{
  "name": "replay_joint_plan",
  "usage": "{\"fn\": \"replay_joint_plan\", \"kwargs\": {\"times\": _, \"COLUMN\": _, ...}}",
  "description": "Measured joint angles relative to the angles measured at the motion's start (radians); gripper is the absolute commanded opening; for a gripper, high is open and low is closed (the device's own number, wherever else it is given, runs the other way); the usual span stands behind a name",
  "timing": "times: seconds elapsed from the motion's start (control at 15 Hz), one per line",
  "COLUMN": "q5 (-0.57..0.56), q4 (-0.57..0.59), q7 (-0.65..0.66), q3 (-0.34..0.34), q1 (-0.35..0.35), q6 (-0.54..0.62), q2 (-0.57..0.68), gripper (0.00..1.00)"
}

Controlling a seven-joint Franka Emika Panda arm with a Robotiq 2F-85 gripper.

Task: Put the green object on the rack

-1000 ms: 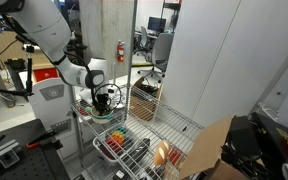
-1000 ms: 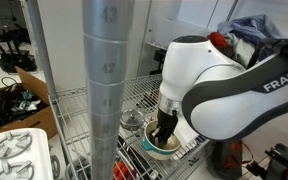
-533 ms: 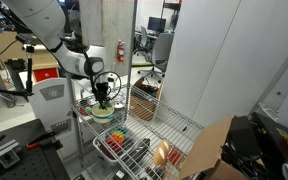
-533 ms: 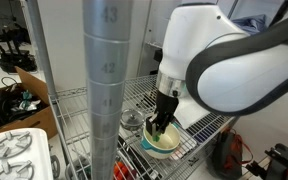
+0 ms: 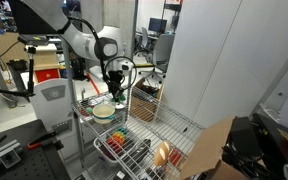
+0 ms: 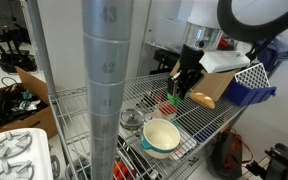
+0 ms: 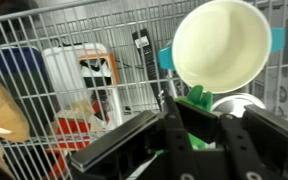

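Observation:
Next, my gripper sets the green object down on the white and orange item (image 5: 137,145) (image 7: 96,74) beside the slim black tool.
My gripper (image 5: 117,90) is shut on the green object (image 7: 196,98), a small bright green lump whose top shows between the jaws in the wrist view. It hangs under the fingers in an exterior view (image 6: 174,98). I hold it above the wire shelf, up and to the side of the white bowl with a teal rim (image 6: 162,137), which shows empty in the wrist view (image 7: 222,45). The rack (image 5: 111,152) is the large metal wire shelf that the white bowl stands on, and a small white plastic basket below it holds a multicoloured item (image 5: 117,135).
A small metal bowl (image 6: 134,122) stands beside the white bowl. A brown loaf-like item (image 6: 206,96) and a blue basket (image 6: 249,85) lie on the shelf behind the gripper. A thick metal shelf post (image 6: 108,90) blocks part of an exterior view.
The gripper was down in the white bowl; it has risen out of it with the green object in its jaws and moved sideways, away from the bowl.

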Motion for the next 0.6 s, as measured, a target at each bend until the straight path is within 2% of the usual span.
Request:
{"fn": "replay_joint_plan", "kwargs": {"times": 0.33, "q5": -0.001, "q4": 0.01, "q7": -0.025, "q3": -0.069, "q1": -0.163, "q6": -0.014, "q2": 0.085, "gripper": 0.01}}
{"fn": "replay_joint_plan", "kwargs": {"times": 0.6, "q5": -0.001, "q4": 0.076, "q7": -0.026, "q3": -0.1, "q1": -0.23, "q6": -0.014, "q2": 0.243, "gripper": 0.01}}
